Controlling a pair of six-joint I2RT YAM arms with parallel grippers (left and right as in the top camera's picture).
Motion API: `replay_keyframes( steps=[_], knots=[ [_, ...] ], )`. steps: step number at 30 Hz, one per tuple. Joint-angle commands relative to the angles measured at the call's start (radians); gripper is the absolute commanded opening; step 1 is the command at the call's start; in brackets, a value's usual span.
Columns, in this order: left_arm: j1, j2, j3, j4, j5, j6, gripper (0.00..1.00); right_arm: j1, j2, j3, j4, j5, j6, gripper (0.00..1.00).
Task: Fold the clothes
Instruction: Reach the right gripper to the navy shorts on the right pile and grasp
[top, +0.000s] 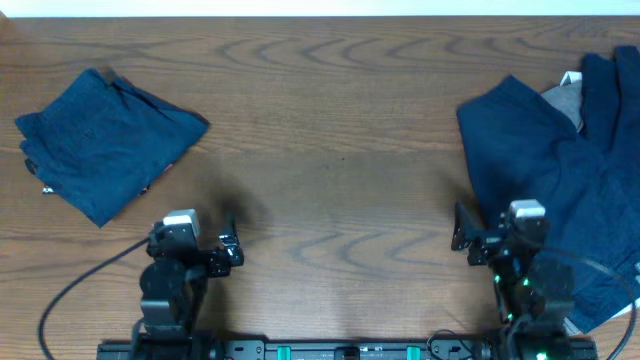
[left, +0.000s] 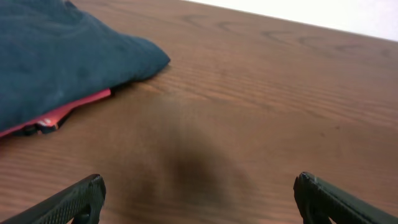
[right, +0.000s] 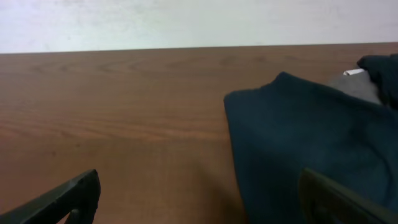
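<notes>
The robot's right gripper needs to next move to the navy garment's side edge (top: 475, 185) (right: 237, 168) facing the left gripper, on the loose pile, and close there.
A folded navy garment (top: 105, 142) lies at the far left of the table; it also shows in the left wrist view (left: 59, 59) with a red label edge (left: 78, 107) under it. A loose pile of navy garments (top: 560, 190) lies at the right, with a light grey garment (top: 566, 100) tucked among them; the pile also shows in the right wrist view (right: 311, 140). My left gripper (top: 228, 250) is open and empty over bare wood, also in its wrist view (left: 199, 196). My right gripper (top: 466, 238) is open and empty at the pile's left edge (right: 199, 196).
The wooden table (top: 330, 150) runs to a far edge by a white wall (right: 186, 22). A black cable (top: 70, 290) trails from the left gripper's wrist to the front left. Another cable (top: 615, 285) loops over the pile near the right arm.
</notes>
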Motion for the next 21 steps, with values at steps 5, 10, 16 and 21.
replay_keyframes(
  steps=[5,10,16,21],
  knots=[
    [0.002,0.283,0.287,-0.116,0.021,-0.016,0.98,0.01,0.469,0.313,-0.128,0.02,0.005,0.99],
    [0.002,0.449,0.369,-0.169,0.077,-0.019,0.98,0.009,0.839,0.521,-0.269,0.073,-0.029,0.99],
    [0.002,0.557,0.369,-0.168,0.093,-0.019,0.98,0.008,1.123,0.57,-0.216,0.253,-0.027,0.99],
    [0.002,0.589,0.369,-0.168,0.093,-0.019,0.98,0.0,1.289,0.57,-0.149,0.317,-0.002,0.87]
  ],
)
